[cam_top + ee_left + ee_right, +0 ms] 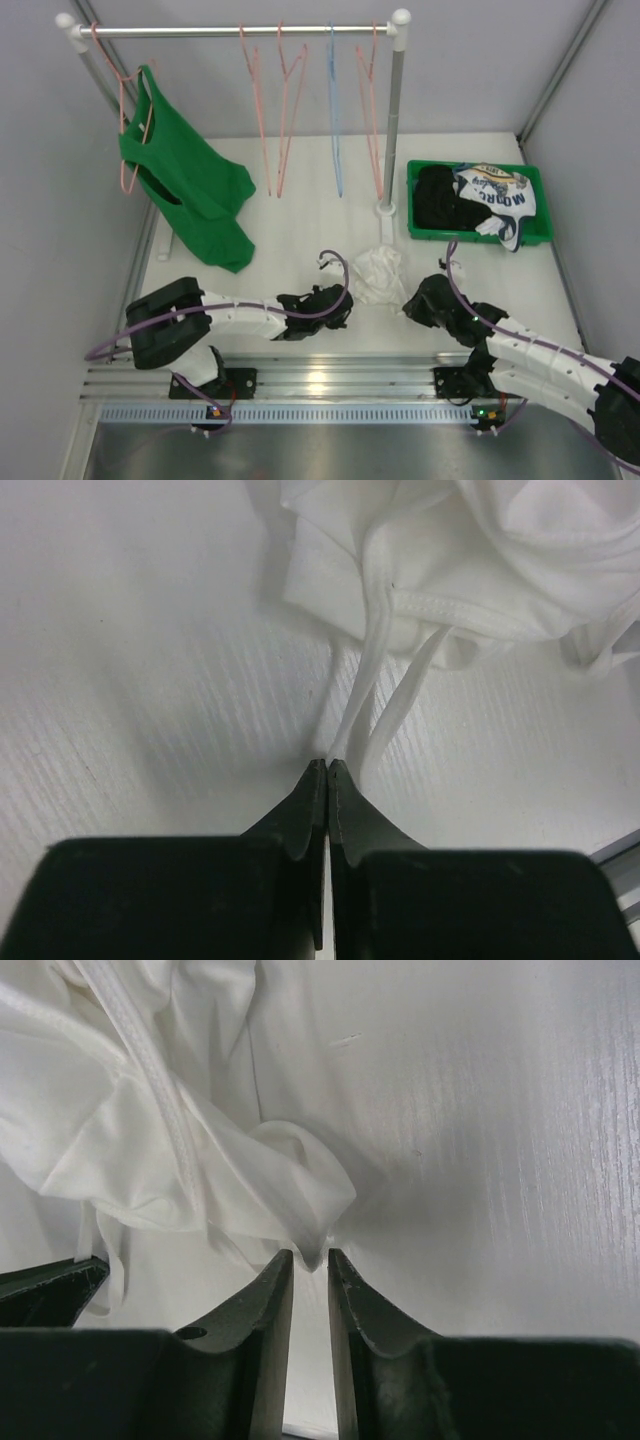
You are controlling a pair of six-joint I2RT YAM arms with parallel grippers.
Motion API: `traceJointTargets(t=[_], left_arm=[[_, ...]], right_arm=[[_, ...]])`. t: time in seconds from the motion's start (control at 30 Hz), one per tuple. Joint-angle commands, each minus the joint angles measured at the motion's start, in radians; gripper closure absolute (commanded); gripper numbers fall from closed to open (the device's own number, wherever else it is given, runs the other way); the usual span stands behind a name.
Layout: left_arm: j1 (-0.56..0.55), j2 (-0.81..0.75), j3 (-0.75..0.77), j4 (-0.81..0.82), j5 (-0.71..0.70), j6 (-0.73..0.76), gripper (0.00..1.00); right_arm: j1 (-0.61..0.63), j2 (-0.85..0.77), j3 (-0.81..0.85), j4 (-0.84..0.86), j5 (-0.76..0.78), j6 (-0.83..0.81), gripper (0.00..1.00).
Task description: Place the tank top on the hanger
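Observation:
The white tank top is too wrinkled to go on a hanger, so next my right gripper grips the tank top's loose corner (316,1222) and stretches it wide with my left gripper.
The white tank top (378,272) lies crumpled on the white table between my two grippers. My left gripper (335,300) sits just left of it. In the left wrist view the left gripper (327,765) is shut, with a narrow strap (352,715) of the top (500,550) running into its tips. My right gripper (415,298) sits just right of the heap. In the right wrist view it (310,1256) is slightly open, and a point of the top's fabric (200,1150) hangs between its tips, unpinched. Bare pink wire hangers (262,115) hang on the rail.
A rail (230,31) on white posts crosses the back. It carries a green tank top (185,185) on a pink hanger at the left and a blue hanger (335,110). A green bin (530,235) at the right holds a black garment and a white lettered one (495,192).

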Motion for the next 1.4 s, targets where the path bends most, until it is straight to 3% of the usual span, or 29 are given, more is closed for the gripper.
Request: traceJointTargets(t=[0.0,0.3,0.53,0.63,0.77,0.97,1.37], left_arm=[[0.002,-0.07,0.0,-0.048,-0.025,0.002,1.0],[0.002,-0.15,-0.006,-0.117,-0.024,0.009,1.0],[0.002,-0.231,0.005,-0.18,-0.033,0.018,1.0],[0.0,-0.3,0.017,-0.244,-0.056,0.028,1.0],[0.002,-0.409,0.078,-0.373,-0.102,0.053,1.0],[0.004,-0.576,0.173,-0.516,-0.18,0.113,1.0],[0.002,-0.656,0.39,-0.675,-0.249,0.183,1.0]], right_arm=[[0.011,0.005,0.008,0.019,0.004,-0.012,0.78],[0.011,0.045,-0.01,0.062,-0.005,-0.012,0.75],[0.011,0.019,0.016,-0.008,0.018,-0.023,1.0],[0.011,-0.047,0.069,-0.108,0.041,-0.043,1.0],[0.011,-0.182,0.233,-0.276,0.095,-0.078,1.0],[0.011,-0.219,0.508,-0.464,0.201,-0.152,1.0],[0.009,-0.116,0.744,-0.476,0.25,-0.256,1.0]])
